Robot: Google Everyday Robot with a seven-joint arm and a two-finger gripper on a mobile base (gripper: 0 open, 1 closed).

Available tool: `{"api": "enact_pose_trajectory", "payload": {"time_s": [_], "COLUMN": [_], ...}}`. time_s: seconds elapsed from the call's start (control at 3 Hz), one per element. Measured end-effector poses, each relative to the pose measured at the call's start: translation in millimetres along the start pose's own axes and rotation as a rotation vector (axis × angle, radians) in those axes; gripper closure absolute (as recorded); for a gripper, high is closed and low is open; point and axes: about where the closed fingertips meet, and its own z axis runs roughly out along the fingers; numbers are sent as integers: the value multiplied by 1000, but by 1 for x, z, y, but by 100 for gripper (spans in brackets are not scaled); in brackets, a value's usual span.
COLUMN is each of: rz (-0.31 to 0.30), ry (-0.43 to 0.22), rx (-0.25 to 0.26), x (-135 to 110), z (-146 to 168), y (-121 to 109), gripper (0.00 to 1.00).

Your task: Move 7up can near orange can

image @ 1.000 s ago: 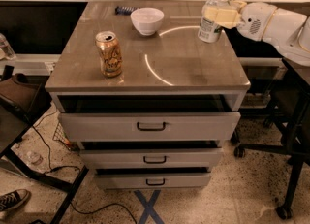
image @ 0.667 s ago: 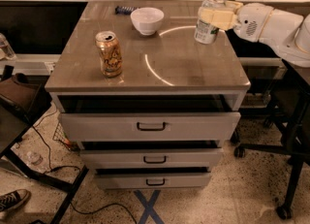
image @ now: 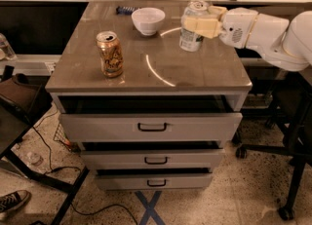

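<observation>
The robot's gripper will release the 7up can close beside the orange can, in front of the white bowl (image: 147, 79).
The 7up can (image: 190, 38) is whitish-silver with green marks and a silver top. My gripper (image: 197, 26) is shut on it from the right and holds it upright just above the right part of the cabinet top. The orange can (image: 110, 54) stands upright on the left part of the top, orange-gold with an opened tab. The two cans are well apart, with the 7up can to the right and a little farther back.
A white bowl (image: 148, 20) stands at the back middle of the grey cabinet top (image: 146, 73). A small dark object (image: 124, 9) lies behind it. Three drawers (image: 151, 127) stand slightly pulled out below. Chair legs (image: 292, 160) are at the right, cables on the floor at the left.
My gripper has carried the 7up can to the left, toward the middle of the top. The orange can and bowl have not moved.
</observation>
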Motion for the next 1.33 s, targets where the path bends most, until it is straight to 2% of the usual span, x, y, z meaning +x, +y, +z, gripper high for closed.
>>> {"api": "enact_pose_trajectory", "payload": {"time_s": [0.33, 0.67, 1.0, 1.33], "rz": [55, 102, 112, 90], "ry": [6, -13, -20, -9], "rx": [-83, -130, -167, -185], "x": [28, 41, 53, 67], "z": [29, 45, 61, 74], "y": [35, 54, 74, 91], "gripper": [100, 100, 100, 100]}}
